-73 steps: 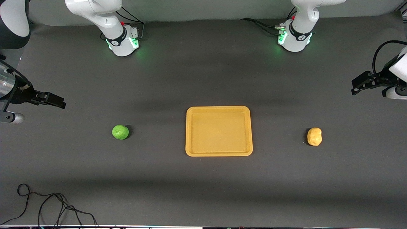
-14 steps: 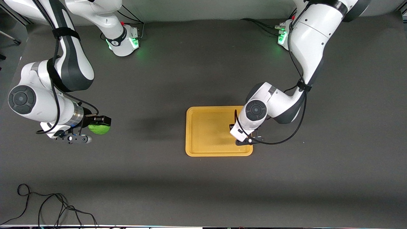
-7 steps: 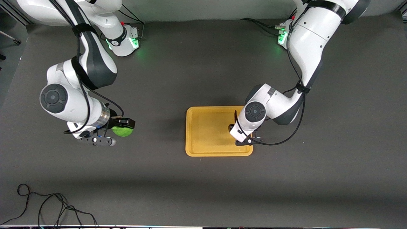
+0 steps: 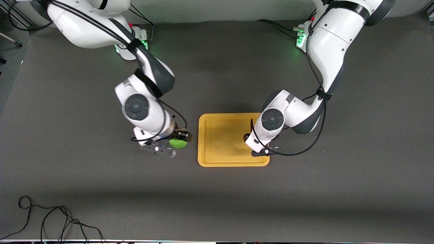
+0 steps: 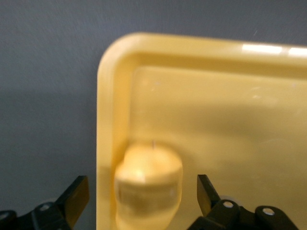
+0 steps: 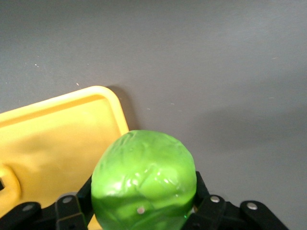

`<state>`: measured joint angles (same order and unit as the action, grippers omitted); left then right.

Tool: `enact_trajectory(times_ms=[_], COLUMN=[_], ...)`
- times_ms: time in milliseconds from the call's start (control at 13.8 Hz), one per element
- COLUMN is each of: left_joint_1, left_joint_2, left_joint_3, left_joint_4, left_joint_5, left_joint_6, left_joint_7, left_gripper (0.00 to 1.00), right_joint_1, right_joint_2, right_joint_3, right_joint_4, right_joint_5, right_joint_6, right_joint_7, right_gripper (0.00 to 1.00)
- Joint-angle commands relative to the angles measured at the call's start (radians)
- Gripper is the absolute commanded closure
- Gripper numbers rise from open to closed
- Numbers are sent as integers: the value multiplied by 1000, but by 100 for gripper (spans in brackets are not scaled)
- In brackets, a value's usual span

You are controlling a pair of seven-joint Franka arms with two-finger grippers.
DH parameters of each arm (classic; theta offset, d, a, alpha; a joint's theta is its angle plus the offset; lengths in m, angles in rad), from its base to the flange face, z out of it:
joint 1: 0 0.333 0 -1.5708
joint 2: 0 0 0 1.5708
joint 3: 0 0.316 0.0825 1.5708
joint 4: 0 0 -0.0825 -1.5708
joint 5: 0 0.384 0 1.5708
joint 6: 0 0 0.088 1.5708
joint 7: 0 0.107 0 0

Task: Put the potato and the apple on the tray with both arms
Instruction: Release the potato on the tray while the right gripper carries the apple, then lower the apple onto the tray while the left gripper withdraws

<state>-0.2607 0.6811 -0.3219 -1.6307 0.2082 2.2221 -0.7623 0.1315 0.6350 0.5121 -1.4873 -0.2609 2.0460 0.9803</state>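
The green apple, now just off the tray's edge, will be put down by my right gripper on the tray's bottom beside the potato (image 4: 224, 135) (image 6: 75, 172), toward the right arm's end.
The mustard-yellow tray (image 4: 220, 135) lies mid-table. My left gripper (image 4: 261, 150) is low over the tray's corner nearest the left arm's end and the front camera. It is open in the left wrist view (image 5: 142, 197), with the yellow-tan potato (image 5: 148, 184) lying in the tray (image 5: 225, 110) between its fingers (image 5: 76, 197), gaps on both sides. The left wrist hides the potato in the front view. My right gripper (image 4: 179, 140) is shut on the green apple (image 4: 178, 143), just off the tray's edge toward the right arm's end. The right wrist view shows the apple (image 6: 144, 177) in the right gripper (image 6: 144, 203) beside the tray's corner (image 6: 53, 139).
A loose black cable (image 4: 51, 220) lies on the dark table near the front camera at the right arm's end. The two green-lit arm bases (image 4: 130, 45) (image 4: 313, 40) stand along the table's edge farthest from the front camera.
My right arm has carried the apple from the right arm's end of the table to just beside the tray. My left arm has barely moved over the tray's corner.
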Motion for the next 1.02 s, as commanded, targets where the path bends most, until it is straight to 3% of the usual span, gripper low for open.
enact_trajectory(times_ms=[0,73,218,436,945], left_joint_1=[40,72,107,214,425], left_joint_2=[-116,-164,-240,-317,-460], left_joint_3=[1,-2,1,-3,0], left_joint_4=[-2,-3,-3,-5,0], left_joint_5=[10,10,8,3,-59], left_joint_6=[-85,-128,-171,-254,-432], left_joint_7=[-6,-3,35,194,559], left_gripper=[0,0,0,0,0], right_joint_1=[28,31,39,105,157], right_joint_2=[168,208,258,296,405], right_joint_3=[80,103,141,144,144], right_joint_4=[105,105,111,139,154], right_joint_5=[-199,-248,-265,-268,-400], right_joint_6=[43,90,160,239,240], right_joint_7=[218,298,371,442,486], right_gripper=[78,78,78,78,78])
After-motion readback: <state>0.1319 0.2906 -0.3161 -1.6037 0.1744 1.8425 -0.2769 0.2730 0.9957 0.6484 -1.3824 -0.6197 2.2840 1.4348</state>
